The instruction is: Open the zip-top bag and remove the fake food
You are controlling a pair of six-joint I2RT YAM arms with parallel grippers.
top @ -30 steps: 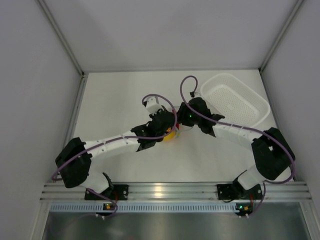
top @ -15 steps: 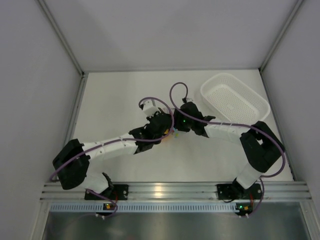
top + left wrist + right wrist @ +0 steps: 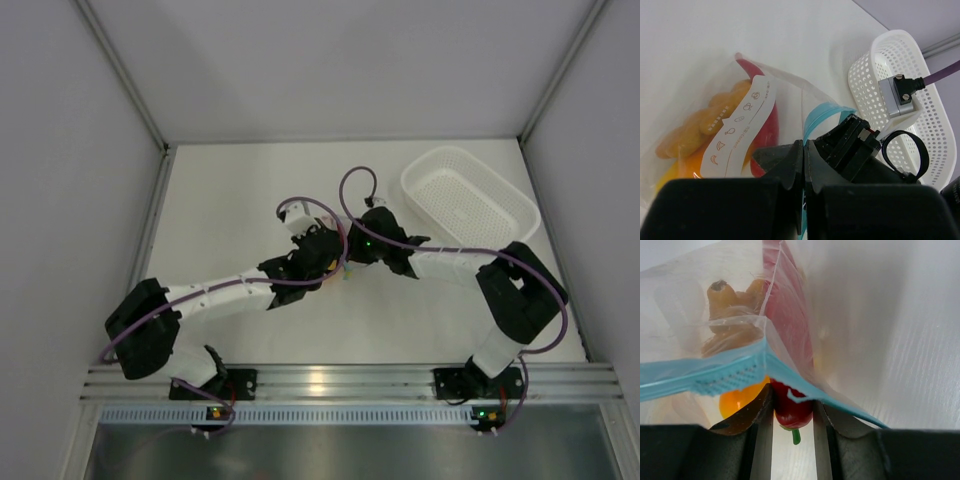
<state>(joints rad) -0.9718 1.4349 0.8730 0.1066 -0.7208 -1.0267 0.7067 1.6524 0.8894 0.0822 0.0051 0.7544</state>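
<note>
The red chili pepper will go from my right gripper near the middle of the white perforated basket (image 3: 459,204).
The zip-top bag (image 3: 742,75) lies at the table's middle, mostly hidden between both grippers in the top view (image 3: 344,269). My left gripper (image 3: 805,150) (image 3: 325,262) is shut on its light blue zip strip (image 3: 816,114). The bag holds a red chili pepper (image 3: 769,120), an orange lumpy chunk (image 3: 695,130) and rounded yellow-orange produce (image 3: 675,175). My right gripper (image 3: 792,412) (image 3: 352,255) is at the bag's open mouth. Its jaws are shut on the chili's stem end (image 3: 792,410), under the zip strip (image 3: 715,375). The chunk (image 3: 725,300) and the rounded produce (image 3: 737,396) lie behind.
A white perforated basket (image 3: 412,185) stands at the back right, close behind my right wrist, and shows in the left wrist view (image 3: 890,45). Purple cables loop above both wrists. Side walls bound the table on left and right.
My right arm has moved slightly left and down at the bag, and its gripper is still beside the left one. The left gripper shifted slightly left. The bag's yellow contents are now mostly covered.
</note>
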